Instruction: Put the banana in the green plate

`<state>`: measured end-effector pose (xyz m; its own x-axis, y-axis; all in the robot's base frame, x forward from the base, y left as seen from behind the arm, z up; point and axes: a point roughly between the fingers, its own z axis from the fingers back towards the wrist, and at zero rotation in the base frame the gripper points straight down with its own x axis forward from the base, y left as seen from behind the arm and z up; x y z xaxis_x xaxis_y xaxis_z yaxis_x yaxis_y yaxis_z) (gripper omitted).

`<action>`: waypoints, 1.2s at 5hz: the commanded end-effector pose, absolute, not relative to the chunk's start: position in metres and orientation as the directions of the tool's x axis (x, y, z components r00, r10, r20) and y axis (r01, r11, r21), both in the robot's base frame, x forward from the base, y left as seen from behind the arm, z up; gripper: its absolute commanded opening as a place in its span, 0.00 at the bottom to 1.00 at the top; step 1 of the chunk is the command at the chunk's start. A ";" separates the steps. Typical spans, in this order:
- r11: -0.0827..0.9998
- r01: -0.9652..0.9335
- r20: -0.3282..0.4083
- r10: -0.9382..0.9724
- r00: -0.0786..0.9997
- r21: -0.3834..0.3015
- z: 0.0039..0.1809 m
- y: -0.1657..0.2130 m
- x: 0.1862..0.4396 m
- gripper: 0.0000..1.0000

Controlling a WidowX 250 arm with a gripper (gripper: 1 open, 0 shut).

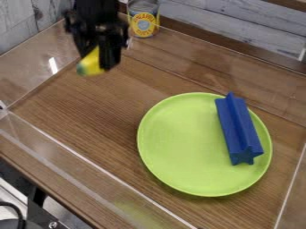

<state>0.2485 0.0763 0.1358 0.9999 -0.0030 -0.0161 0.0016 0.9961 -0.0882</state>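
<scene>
The robot's gripper will release the banana on the bare side of the green plate [176, 148], opposite the blue block.
The small yellow banana [89, 64] hangs in the air at the upper left, well above the wooden table, held between the black fingers of my gripper [96, 61], which is shut on it and points straight down. The large round green plate [191, 152] lies flat on the table at the lower right, apart from the gripper. A long blue block [239, 128] rests on the plate's right side.
A yellow-labelled can [143, 23] stands at the back behind the arm. Clear acrylic walls [24, 143] edge the wooden table [84, 125] along the left and front.
</scene>
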 end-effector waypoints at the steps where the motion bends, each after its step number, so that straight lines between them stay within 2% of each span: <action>1: 0.997 0.017 0.035 -0.014 0.999 -0.072 0.166 0.057 0.244 0.00; 2: 0.997 0.015 0.031 -0.012 0.999 -0.074 0.173 0.033 0.233 0.00; 6: 0.995 0.063 0.023 -0.061 0.998 -0.079 0.178 -0.055 0.195 0.00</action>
